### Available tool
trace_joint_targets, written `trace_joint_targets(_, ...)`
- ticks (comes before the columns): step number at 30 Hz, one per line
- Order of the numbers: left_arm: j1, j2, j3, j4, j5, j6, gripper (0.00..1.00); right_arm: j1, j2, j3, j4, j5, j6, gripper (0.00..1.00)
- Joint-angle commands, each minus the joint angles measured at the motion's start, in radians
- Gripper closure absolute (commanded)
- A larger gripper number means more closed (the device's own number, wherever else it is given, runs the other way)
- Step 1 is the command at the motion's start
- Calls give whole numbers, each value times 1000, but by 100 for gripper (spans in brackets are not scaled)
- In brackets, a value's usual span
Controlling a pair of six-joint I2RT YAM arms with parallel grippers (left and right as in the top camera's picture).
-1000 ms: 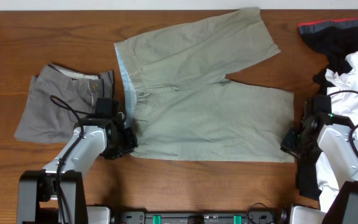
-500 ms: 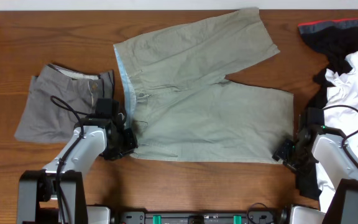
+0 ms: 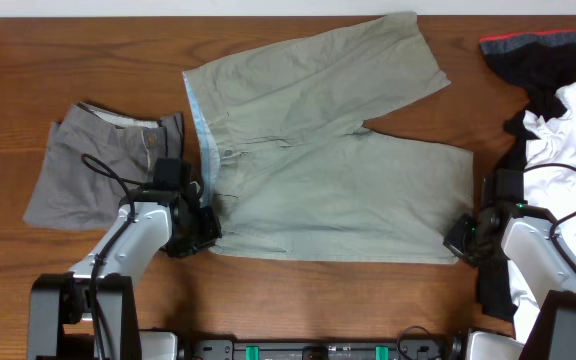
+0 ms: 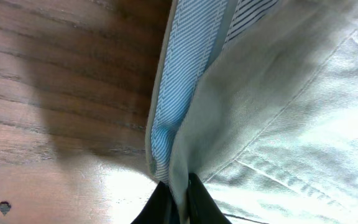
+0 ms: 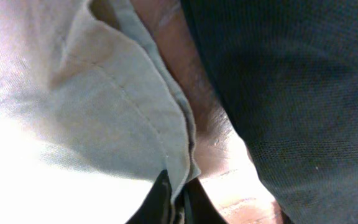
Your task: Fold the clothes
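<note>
My left gripper will open and take both layers at their corner (image 4: 159, 169) before folding, as it pinches the khaki layer while the light blue lining lies beside its fingers.
Pale khaki shorts (image 3: 318, 150) lie spread flat in the middle of the table, waistband to the left with its light blue lining (image 4: 188, 81) showing. My left gripper (image 3: 200, 228) is shut on the near waistband corner; the left wrist view shows cloth pinched between its black fingertips (image 4: 199, 199). My right gripper (image 3: 460, 240) is shut on the hem corner (image 5: 173, 149) of the near leg, at the shorts' lower right.
Folded darker grey shorts (image 3: 98, 175) lie left of the khaki pair. A white printed T-shirt (image 3: 573, 160) and a black red-trimmed garment (image 3: 543, 55) are heaped at the right edge. Dark mesh fabric (image 5: 291, 93) lies just beside the right gripper.
The right gripper slid in to the near leg's hem corner and shut on it. That hem edge shifted slightly. The left gripper kept its hold unmoved.
</note>
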Motion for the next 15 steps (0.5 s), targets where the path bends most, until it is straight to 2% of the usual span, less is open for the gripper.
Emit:
trace_joint_targets(1, 3, 14, 7, -4, -31, 3, 92, -4, 11, -18, -35, 40, -2, 99)
trace_joint_targets(5, 3, 13, 7, -11, -31, 3, 91, -4, -15, 13, -72, 38, -26, 99)
trace_joint_targets(8, 3, 13, 12, -46, -31, 3, 83, -4, -47, 45, -101, 35, -35, 99)
trace_joint_targets(10, 3, 11, 21, -82, -31, 3, 71, -4, -67, 62, -108, 22, -52, 99)
trace_joint_targets(12, 5, 10, 24, -113, -30, 0, 50, -4, -83, 75, -113, 15, -52, 99)
trace_joint_targets(14, 13, 10, 23, -146, -31, -31, 43, -4, -93, 85, -113, 14, -51, 99)
trace_joint_targets(15, 20, 10, 23, -164, -31, -55, 42, -4, -93, 89, -111, 14, -52, 99)
